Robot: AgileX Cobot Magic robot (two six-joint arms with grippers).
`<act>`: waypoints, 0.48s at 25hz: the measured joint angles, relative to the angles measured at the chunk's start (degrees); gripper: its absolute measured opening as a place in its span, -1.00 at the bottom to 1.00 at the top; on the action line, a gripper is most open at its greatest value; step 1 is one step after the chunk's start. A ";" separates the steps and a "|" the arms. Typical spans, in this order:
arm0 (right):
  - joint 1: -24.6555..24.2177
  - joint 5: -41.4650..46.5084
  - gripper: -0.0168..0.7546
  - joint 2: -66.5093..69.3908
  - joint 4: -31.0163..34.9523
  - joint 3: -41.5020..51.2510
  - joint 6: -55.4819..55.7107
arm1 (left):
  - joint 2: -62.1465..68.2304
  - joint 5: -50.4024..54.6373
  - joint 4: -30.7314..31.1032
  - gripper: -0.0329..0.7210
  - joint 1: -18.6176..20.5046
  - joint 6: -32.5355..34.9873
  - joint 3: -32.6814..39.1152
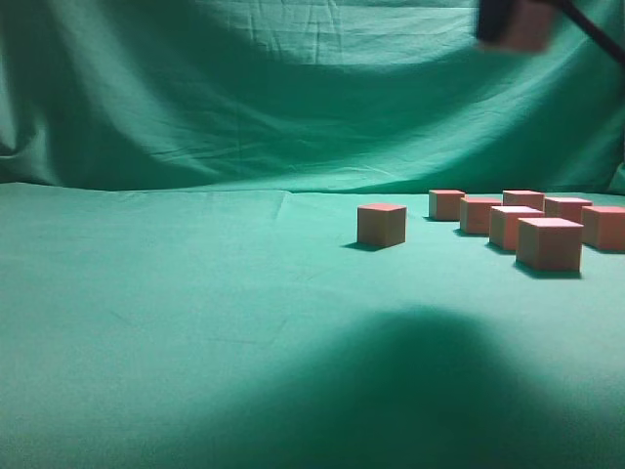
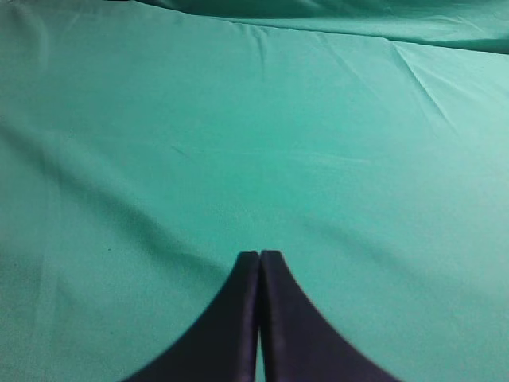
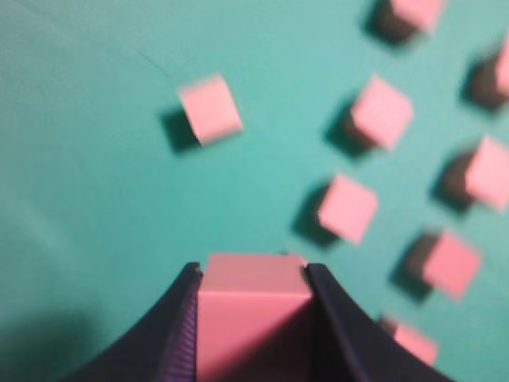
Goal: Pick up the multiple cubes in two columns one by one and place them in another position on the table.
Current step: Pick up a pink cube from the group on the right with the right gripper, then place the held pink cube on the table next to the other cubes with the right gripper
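Next, my right gripper releases the pink cube, now held well above the table, beside the lone cube point(image 1: 326, 225) point(image 3: 149, 78), on the side that faces away from the columns.
High at the top right of the exterior view, blurred, my right gripper point(image 1: 500, 21) is shut on one pink cube point(image 1: 527, 25). The right wrist view shows that held cube point(image 3: 253, 318) clamped between the right gripper's point(image 3: 253, 270) two black fingers, well above the table point(image 1: 195, 293). Below it, several cubes point(image 1: 549, 243) stand in two columns point(image 3: 347, 208) at the right. One cube point(image 1: 381, 225) stands apart to their left, the lone cube point(image 3: 210, 108) at the upper left of the right wrist view. My left gripper point(image 2: 260, 255) is shut and empty over bare cloth point(image 2: 238, 143).
A wrinkled green cloth backdrop point(image 1: 244, 88) rises behind the table. A broad dark shadow point(image 1: 410, 391) lies on the front of the cloth. The left half of the table holds only green cloth.
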 joint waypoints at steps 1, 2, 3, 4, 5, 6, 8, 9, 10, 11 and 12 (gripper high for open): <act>1.29 0.96 -0.27 1.43 0.00 -3.02 -1.92 | 0.00 0.00 0.00 -0.91 0.00 0.00 0.00; 2.29 1.97 -0.27 3.10 0.00 -6.86 -4.18 | 0.00 0.00 0.00 -0.91 0.00 0.00 0.00; 2.94 3.60 -0.27 5.59 0.00 -10.76 -6.62 | 0.00 0.00 0.00 -0.91 0.00 0.00 0.00; 3.46 5.54 -0.27 8.44 0.00 -14.60 -9.04 | 0.00 0.00 0.00 -0.91 0.00 0.00 0.00; 3.88 7.49 -0.27 10.99 0.00 -17.70 -10.89 | 0.00 0.00 0.00 -0.91 0.00 0.00 0.00; 3.99 8.95 -0.27 14.12 0.00 -21.30 -13.03 | 0.00 0.00 0.00 -0.91 0.00 0.00 0.00; 4.22 11.72 -0.27 20.20 0.08 -27.89 -16.85 | 0.00 0.00 0.00 -0.91 0.00 0.00 0.00; 4.22 12.37 -0.27 22.50 0.08 -30.33 -18.26 | 0.00 0.00 0.00 -0.91 0.00 0.00 0.00; 4.22 12.73 -0.27 25.05 0.22 -32.87 -20.00 | 0.00 0.00 0.00 -0.91 0.00 0.00 0.00; 4.22 13.01 -0.27 27.28 0.39 -35.02 -21.79 | 0.00 0.00 0.00 -0.91 0.00 0.00 0.00; 4.22 13.14 -0.27 29.18 0.70 -36.47 -23.47 | 0.00 0.00 0.00 -0.91 0.00 0.00 0.00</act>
